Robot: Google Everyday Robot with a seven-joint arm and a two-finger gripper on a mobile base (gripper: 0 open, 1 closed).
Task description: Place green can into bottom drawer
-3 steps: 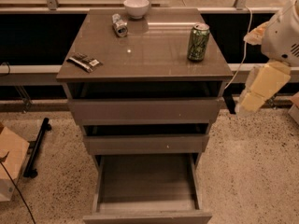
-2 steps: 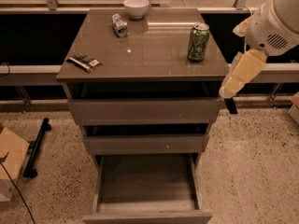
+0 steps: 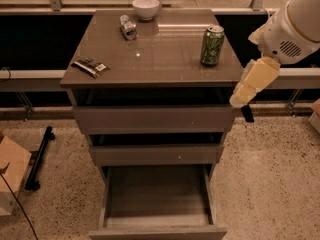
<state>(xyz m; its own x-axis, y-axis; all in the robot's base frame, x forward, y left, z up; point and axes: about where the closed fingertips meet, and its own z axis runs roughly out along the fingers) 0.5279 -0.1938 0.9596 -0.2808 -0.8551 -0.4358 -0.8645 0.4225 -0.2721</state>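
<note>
I need to next move my gripper to the upper half of the green can [image 3: 213,38] near the cabinet top's edge and close it there.
The green can [image 3: 212,45] stands upright on the cabinet top [image 3: 160,59], near its right edge. The bottom drawer [image 3: 157,232] is pulled far out and its inside looks bare. My arm comes in from the upper right with its cream forearm [image 3: 254,81] angled down. My gripper [image 3: 246,112] hangs just off the cabinet's right side, above the level of the top, to the right of and further forward than the can. It holds nothing that I can see.
A white bowl [image 3: 146,7], a small silver-grey can lying on its side [image 3: 128,27] and a dark packet [image 3: 90,66] are on the cabinet top. The two upper drawers [image 3: 152,119] stand slightly ajar. A cardboard box [image 3: 10,179] and a black stand [image 3: 40,156] are on the floor at left.
My arm has swung left towards the cabinet's right side, bringing the gripper close to the corner. The can and the drawers have not moved.
</note>
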